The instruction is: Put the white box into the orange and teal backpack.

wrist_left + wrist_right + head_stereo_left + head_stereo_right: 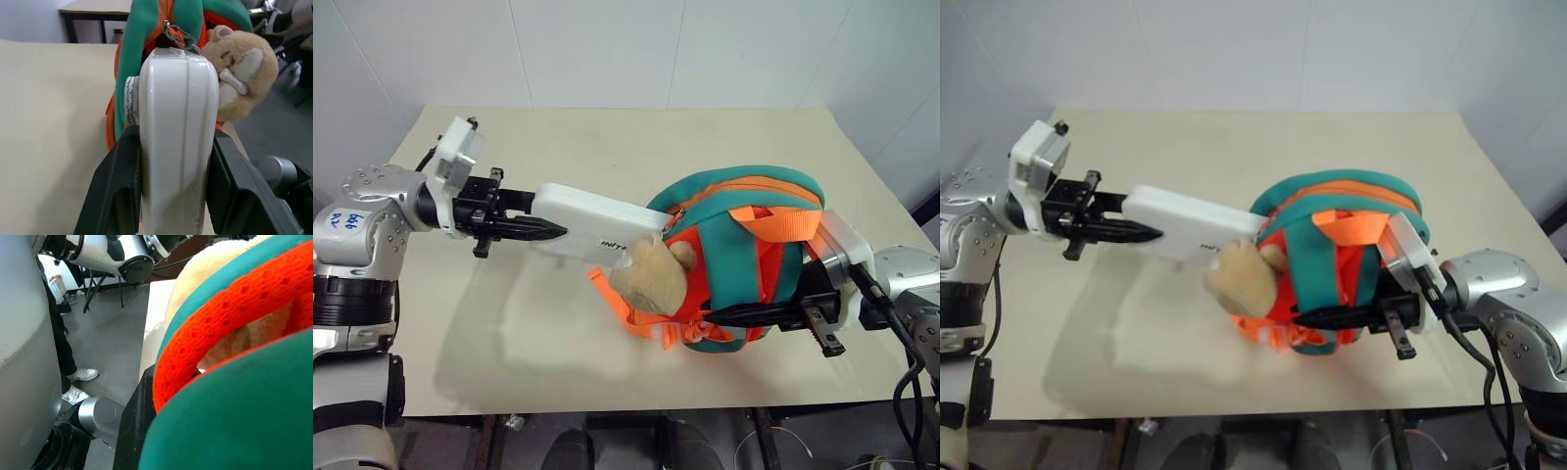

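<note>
Next, I let go of the white box, now held level off the table, with my left gripper inside the backpack's zipper opening (676,214) (160,43), just beside the tan plush toy.
The white box (597,217) is held off the table, lying roughly level, with my left gripper (543,215) shut on its near end. Its far end touches the zipper opening of the orange and teal backpack (744,196), just above the tan plush toy (646,274). In the left wrist view the box (178,137) sits between both black fingers (122,186), pointing at the teal edge (142,58) and the zipper pull (173,34). My right gripper (724,315) is shut on the backpack's lower front, where a mesh strap (220,323) and teal trim (234,431) lie against it.
The backpack stands on a beige table (607,137) near its front right edge. Loose orange webbing (617,304) trails on the table below the toy. White walls rise behind the table. A person's legs and white shoes (83,377) are on the floor beside it.
</note>
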